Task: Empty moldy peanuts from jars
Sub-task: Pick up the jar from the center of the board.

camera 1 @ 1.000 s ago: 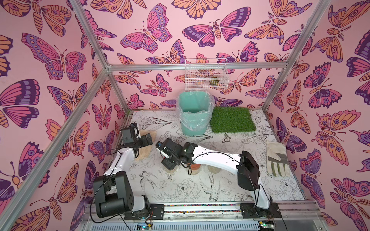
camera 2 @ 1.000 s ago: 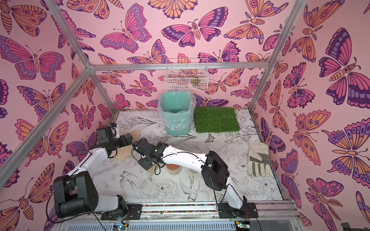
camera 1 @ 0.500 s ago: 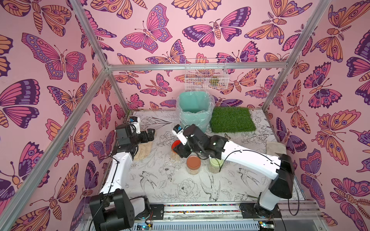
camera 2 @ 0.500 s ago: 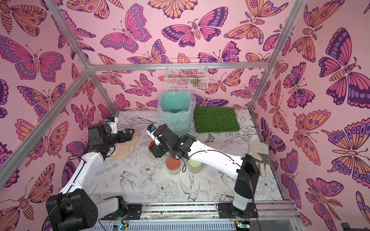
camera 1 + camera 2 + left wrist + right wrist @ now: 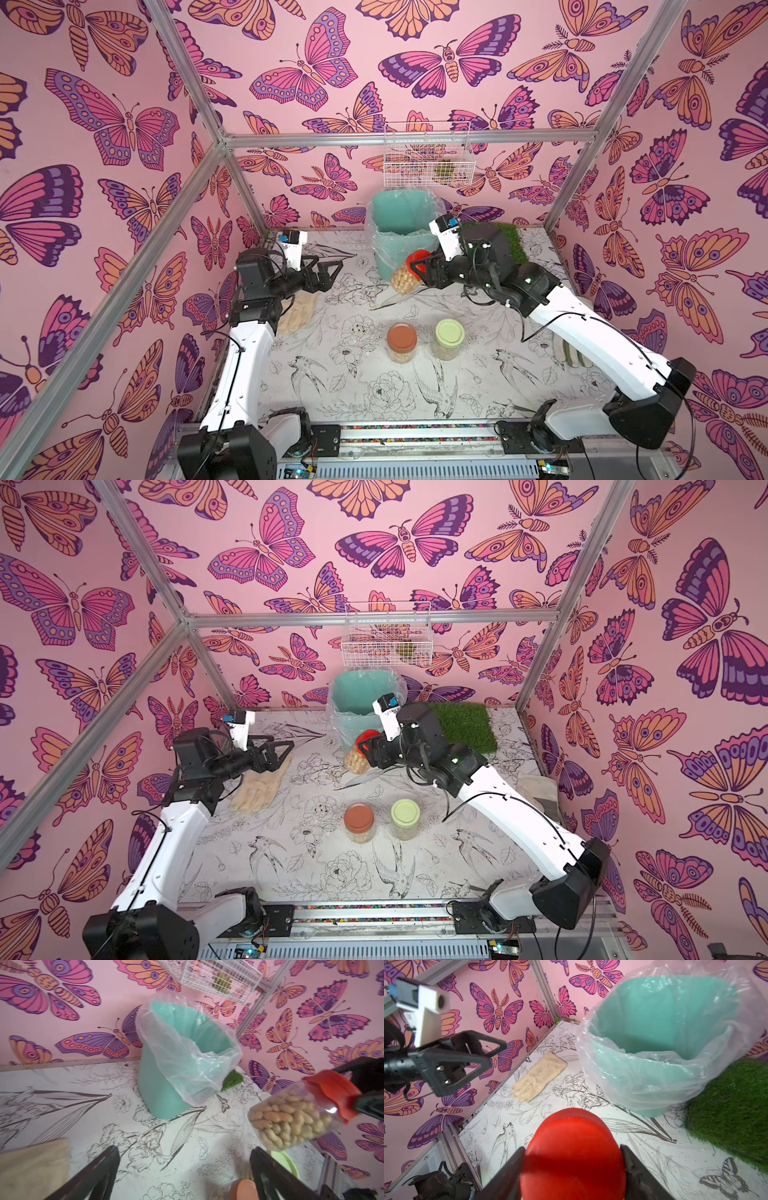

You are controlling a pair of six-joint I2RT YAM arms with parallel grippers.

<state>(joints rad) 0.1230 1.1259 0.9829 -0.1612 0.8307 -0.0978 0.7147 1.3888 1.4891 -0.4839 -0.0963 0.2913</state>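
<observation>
The robot's left gripper will next grasp the clear jar by the jar's peanut-filled body (image 5: 403,281) (image 5: 282,1120), under the red lid that is in the right gripper.
My right gripper (image 5: 419,269) (image 5: 573,1167) is shut on the red lid (image 5: 573,1147) of a clear jar (image 5: 402,279) (image 5: 291,1122). The jar hangs tilted above the table, just in front of the teal bin (image 5: 395,232), full of peanuts (image 5: 286,1124). Two more jars stand upright mid-table in both top views, one brown-lidded (image 5: 402,341) (image 5: 359,821) and one light-green-lidded (image 5: 449,337) (image 5: 404,817). My left gripper (image 5: 329,269) (image 5: 185,1167) is open and holds nothing. It hovers left of the held jar.
The bin (image 5: 654,1043) has a clear liner and stands at the back beside a green turf mat (image 5: 498,245). A beige glove (image 5: 297,311) lies under the left arm and another glove (image 5: 536,789) lies at the right edge. A wire basket (image 5: 428,160) hangs on the back wall.
My right gripper has lifted the red-lidded jar off the table and carried it back and right toward the bin. The left gripper has risen and shifted slightly right, still open.
</observation>
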